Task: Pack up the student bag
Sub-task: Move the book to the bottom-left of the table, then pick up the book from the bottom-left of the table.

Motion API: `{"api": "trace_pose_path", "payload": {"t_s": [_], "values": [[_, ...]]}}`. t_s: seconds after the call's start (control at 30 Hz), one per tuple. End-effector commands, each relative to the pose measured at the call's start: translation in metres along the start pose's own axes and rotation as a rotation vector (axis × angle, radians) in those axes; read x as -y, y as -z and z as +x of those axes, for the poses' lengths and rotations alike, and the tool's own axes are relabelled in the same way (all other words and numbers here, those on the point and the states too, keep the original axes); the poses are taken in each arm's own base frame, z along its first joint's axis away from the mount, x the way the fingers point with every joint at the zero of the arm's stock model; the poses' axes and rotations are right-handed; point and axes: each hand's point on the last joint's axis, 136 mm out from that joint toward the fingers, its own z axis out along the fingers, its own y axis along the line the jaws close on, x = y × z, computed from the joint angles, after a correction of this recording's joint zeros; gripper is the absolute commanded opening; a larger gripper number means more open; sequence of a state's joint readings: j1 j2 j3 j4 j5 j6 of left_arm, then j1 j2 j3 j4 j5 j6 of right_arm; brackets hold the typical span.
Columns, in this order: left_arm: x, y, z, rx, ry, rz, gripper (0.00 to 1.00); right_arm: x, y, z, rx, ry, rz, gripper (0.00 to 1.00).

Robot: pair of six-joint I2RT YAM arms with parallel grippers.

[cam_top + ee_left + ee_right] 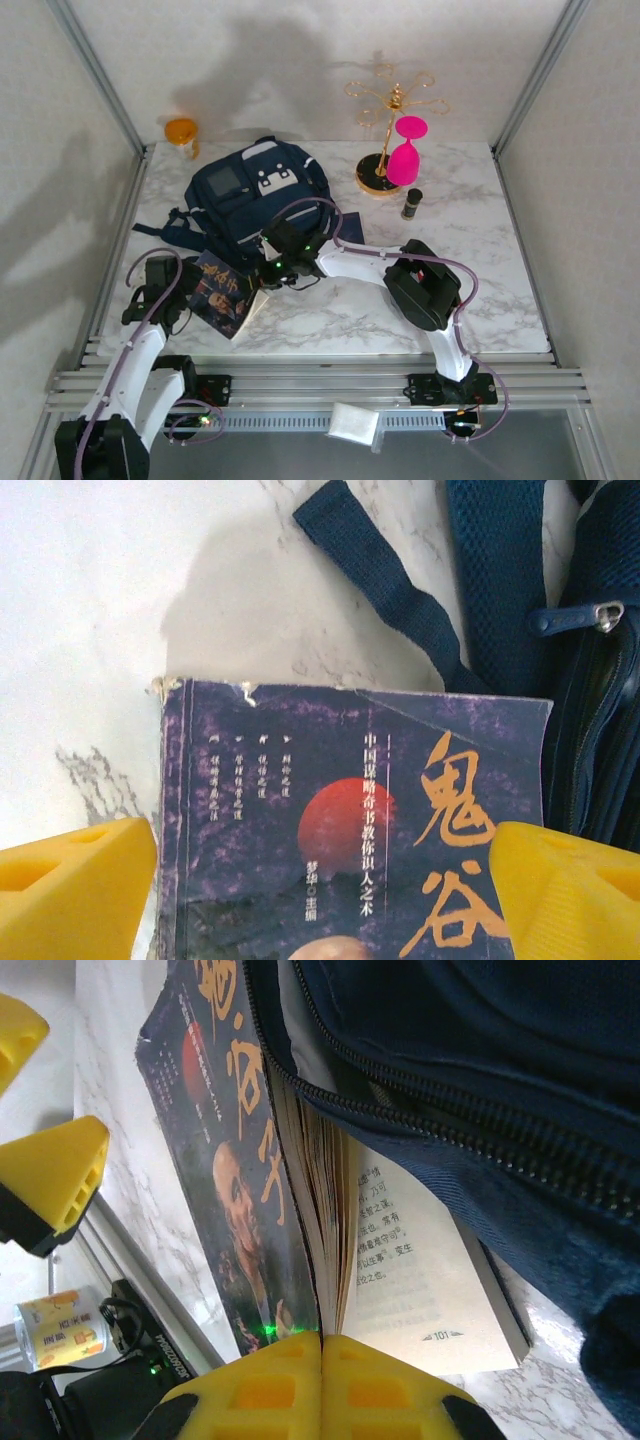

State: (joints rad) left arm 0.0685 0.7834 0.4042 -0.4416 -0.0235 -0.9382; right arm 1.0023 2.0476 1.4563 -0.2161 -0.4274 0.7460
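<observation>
The book fans open with its far end under the edge of the bag, so my right gripper should take hold again of the cover's near edge (303,1312) before it alone lifts the book clear.
The navy student bag (258,195) lies flat at the table's middle left, its zipper (450,1110) open toward the arms. A dark purple paperback book (222,290) with orange Chinese characters lies tilted at the bag's near edge. Its far end is tucked under the open zipper lip. My right gripper (322,1345) is shut on the book's (250,1190) near edge, pinching the cover and some pages, and the rest fan open at page 101. My left gripper (320,900) is open, its yellow fingers (70,890) set on either side of the book cover (350,820).
A gold stand (385,100) holding a pink glass (405,155) is at the back right, with a small dark bottle (411,203) beside it. An orange cup (182,133) stands at the back left. The bag's straps (385,585) trail over the marble on the left.
</observation>
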Motion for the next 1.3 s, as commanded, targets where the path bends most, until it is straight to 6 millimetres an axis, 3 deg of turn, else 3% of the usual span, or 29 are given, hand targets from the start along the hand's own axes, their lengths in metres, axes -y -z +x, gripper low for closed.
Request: {"api": "trace_pose_path", "payload": {"t_s": [0.0,0.17,0.37,0.6,0.77,0.83,0.93,1.13,1.27], "values": [[-0.027,0.004,0.003,0.026,0.017,-0.132,0.87,-0.015,-0.004,-0.006,0.050,0.038,-0.015,0.00],[-0.031,-0.005,0.019,-0.021,0.036,-0.131,0.81,0.004,-0.013,0.008,0.006,0.056,0.030,0.07],[-0.030,-0.018,0.039,-0.076,0.007,-0.108,0.66,0.024,-0.017,0.007,0.008,0.089,0.129,0.31],[-0.039,-0.023,0.043,-0.062,-0.010,-0.113,0.51,0.033,-0.037,0.021,-0.061,0.107,0.174,0.49],[-0.040,-0.025,0.042,-0.058,-0.030,-0.127,0.48,0.034,-0.053,0.026,-0.107,0.129,0.206,0.59],[-0.039,-0.026,0.044,-0.062,-0.030,-0.118,0.47,0.026,-0.056,0.028,-0.123,0.145,0.180,0.59],[-0.044,-0.027,0.046,-0.060,-0.026,-0.128,0.47,-0.001,-0.056,0.030,-0.148,0.185,0.107,0.51],[-0.048,-0.024,0.040,-0.029,-0.024,-0.140,0.47,-0.041,-0.038,0.025,-0.123,0.241,0.015,0.35],[-0.049,-0.022,0.036,-0.005,-0.025,-0.148,0.47,-0.038,-0.037,0.027,-0.139,0.233,0.042,0.28]]}}
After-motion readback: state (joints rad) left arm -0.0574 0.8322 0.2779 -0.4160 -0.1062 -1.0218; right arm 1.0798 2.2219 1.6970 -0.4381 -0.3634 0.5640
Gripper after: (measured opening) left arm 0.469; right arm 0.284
